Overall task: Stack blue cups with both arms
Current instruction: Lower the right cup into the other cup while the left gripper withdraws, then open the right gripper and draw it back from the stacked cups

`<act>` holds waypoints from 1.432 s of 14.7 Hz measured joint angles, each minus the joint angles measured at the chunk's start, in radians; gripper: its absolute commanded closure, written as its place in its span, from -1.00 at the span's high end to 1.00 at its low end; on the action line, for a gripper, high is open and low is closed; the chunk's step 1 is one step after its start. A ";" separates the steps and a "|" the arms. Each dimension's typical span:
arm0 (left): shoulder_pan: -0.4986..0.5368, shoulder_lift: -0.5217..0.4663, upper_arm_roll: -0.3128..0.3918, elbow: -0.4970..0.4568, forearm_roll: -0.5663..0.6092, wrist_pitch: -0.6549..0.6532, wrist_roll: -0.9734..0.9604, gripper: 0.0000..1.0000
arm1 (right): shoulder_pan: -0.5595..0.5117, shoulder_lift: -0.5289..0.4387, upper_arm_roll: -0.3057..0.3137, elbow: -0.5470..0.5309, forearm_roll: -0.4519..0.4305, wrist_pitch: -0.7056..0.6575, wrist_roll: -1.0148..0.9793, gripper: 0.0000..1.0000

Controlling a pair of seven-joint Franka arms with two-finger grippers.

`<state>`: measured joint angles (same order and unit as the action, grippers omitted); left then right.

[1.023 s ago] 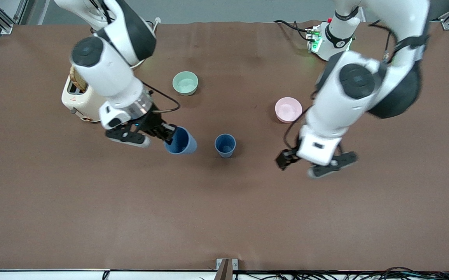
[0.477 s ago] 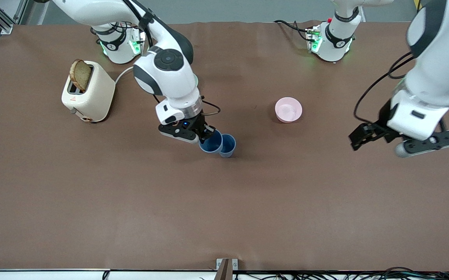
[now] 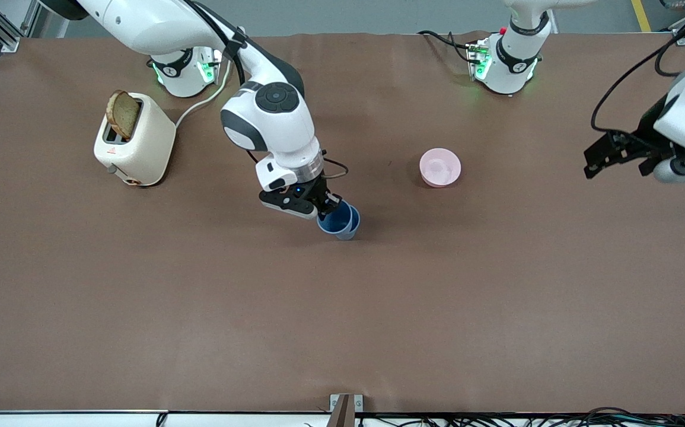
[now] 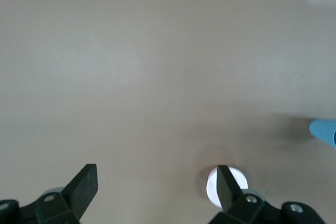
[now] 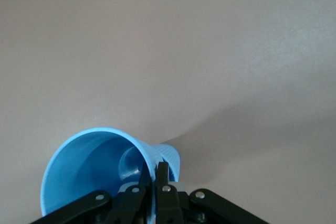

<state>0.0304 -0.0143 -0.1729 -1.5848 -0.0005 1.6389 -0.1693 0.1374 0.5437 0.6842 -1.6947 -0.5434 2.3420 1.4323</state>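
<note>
Next, my right gripper releases the tilted blue cup I am moving inside the upright blue cup (image 3: 343,220) (image 5: 157,172) that stands in the middle of the table.
One blue cup (image 3: 353,228) stands upright mid-table. A second blue cup (image 3: 334,219) hangs tilted right beside and partly over it, overlapping its rim on the side toward the right arm's end; whether they touch I cannot tell. My right gripper (image 3: 328,208) is shut on that cup's rim. In the right wrist view, one finger is inside and one outside the held cup (image 5: 97,166), with the right gripper (image 5: 153,176) pinching the wall. My left gripper (image 3: 601,156) hovers open and empty over the left arm's end of the table; the left wrist view shows its gripper (image 4: 155,182) with only table between the fingers.
A pink bowl (image 3: 440,167) sits between the cups and the left gripper, and shows partly beside one finger (image 4: 211,186). A cream toaster (image 3: 135,147) holding a bread slice (image 3: 123,114) stands at the right arm's end. A blue cup's edge (image 4: 323,129) shows in the left wrist view.
The right arm has carried its blue cup across to the standing cup until the two overlap. The left arm has drawn back, still open, toward its own end of the table.
</note>
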 measured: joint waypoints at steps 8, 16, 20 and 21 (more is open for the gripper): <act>-0.084 -0.115 0.072 -0.113 -0.014 -0.038 0.012 1.00 | 0.003 0.006 0.028 0.006 -0.013 -0.014 0.006 -0.99; -0.099 -0.101 0.101 -0.067 -0.014 -0.087 0.070 1.00 | 0.006 0.049 0.028 -0.006 -0.091 -0.015 0.011 0.68; -0.099 -0.098 0.109 -0.067 -0.012 -0.089 0.087 1.00 | 0.000 0.044 0.027 0.014 -0.093 -0.019 0.010 1.00; -0.099 -0.098 0.109 -0.067 -0.012 -0.089 0.087 1.00 | -0.011 0.032 0.026 0.023 -0.094 -0.036 0.009 1.00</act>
<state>-0.0688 -0.1127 -0.0643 -1.6514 -0.0130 1.5500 -0.0822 0.1268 0.5754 0.7106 -1.6716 -0.6371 2.3058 1.4414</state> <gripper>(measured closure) 0.000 0.300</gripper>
